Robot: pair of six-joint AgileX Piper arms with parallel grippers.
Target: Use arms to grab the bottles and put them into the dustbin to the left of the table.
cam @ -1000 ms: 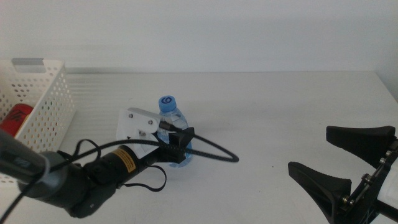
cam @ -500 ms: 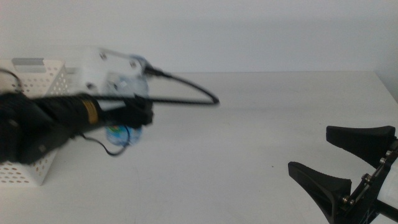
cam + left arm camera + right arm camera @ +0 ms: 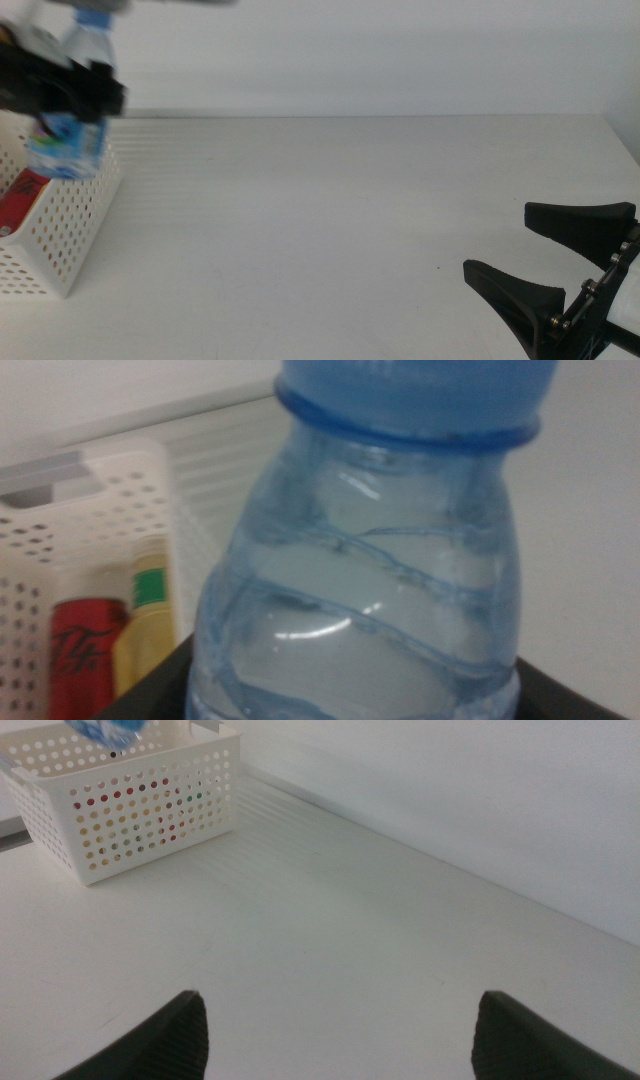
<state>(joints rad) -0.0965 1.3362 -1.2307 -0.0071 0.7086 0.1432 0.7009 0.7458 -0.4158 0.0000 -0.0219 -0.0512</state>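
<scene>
The water bottle will go over the red cola can and yellow juice bottle [image 3: 18,187] [image 3: 115,645] in the white basket, laid there by my left gripper.
My left gripper [image 3: 80,92] is shut on the small clear water bottle [image 3: 68,140], which has a blue cap and label. It holds the bottle in the air over the right side of the white perforated basket [image 3: 72,240] at the table's left end. In the left wrist view the water bottle [image 3: 370,580] fills the picture between the dark jaws. Behind it a red cola can [image 3: 85,650] and a yellow juice bottle [image 3: 150,620] stand inside the basket [image 3: 60,530]. The red can [image 3: 25,195] also shows in the middle view. My right gripper [image 3: 500,240] waits open at the lower right.
The white table [image 3: 330,220] stretches from the basket to my right gripper [image 3: 340,1040], with a white wall behind it. In the right wrist view the basket [image 3: 130,810] stands far off, with the water bottle [image 3: 105,732] hanging above it.
My left gripper lifted the water bottle from the middle of the table and carried it left and up to above the basket. The right arm has not moved.
</scene>
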